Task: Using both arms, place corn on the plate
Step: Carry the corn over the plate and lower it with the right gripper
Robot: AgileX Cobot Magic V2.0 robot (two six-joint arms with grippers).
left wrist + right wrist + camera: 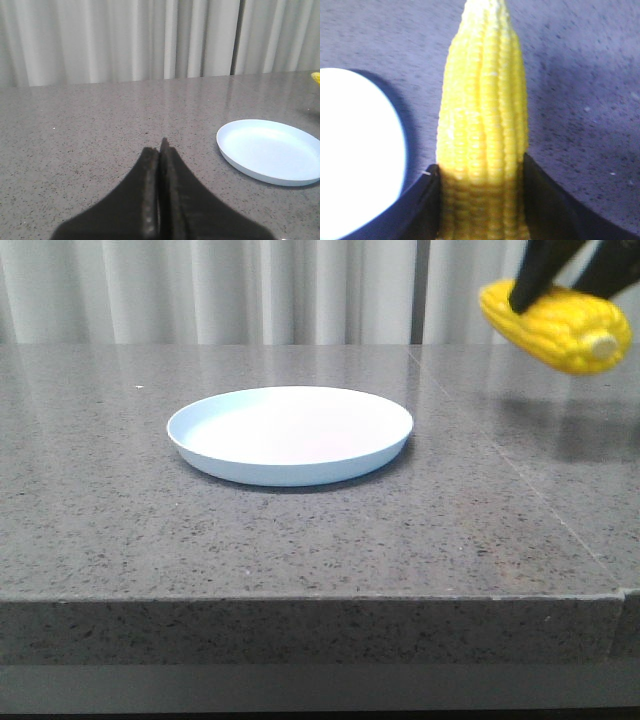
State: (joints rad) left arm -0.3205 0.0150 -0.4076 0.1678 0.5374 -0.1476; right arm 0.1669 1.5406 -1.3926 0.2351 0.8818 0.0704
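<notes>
The yellow corn will go down from my right gripper across the middle of the plate (315,417) (333,150), and I should lay it with its stub toward the front rim.
The yellow corn (560,325) hangs in the air at the upper right of the front view, its pale stub end toward the camera. My right gripper (562,275) is shut on the corn, well above the table and to the right of the plate. In the right wrist view the corn (482,115) sits between the two black fingers (547,200). The pale blue-white plate (290,432) lies empty on the table's middle; it also shows in the left wrist view (270,150) and the right wrist view (355,150). My left gripper (160,150) is shut and empty, high over the table to the left of the plate.
The grey speckled stone table (120,520) has its front edge near the camera and a seam (520,480) running right of the plate. White curtains (200,290) hang behind the table.
</notes>
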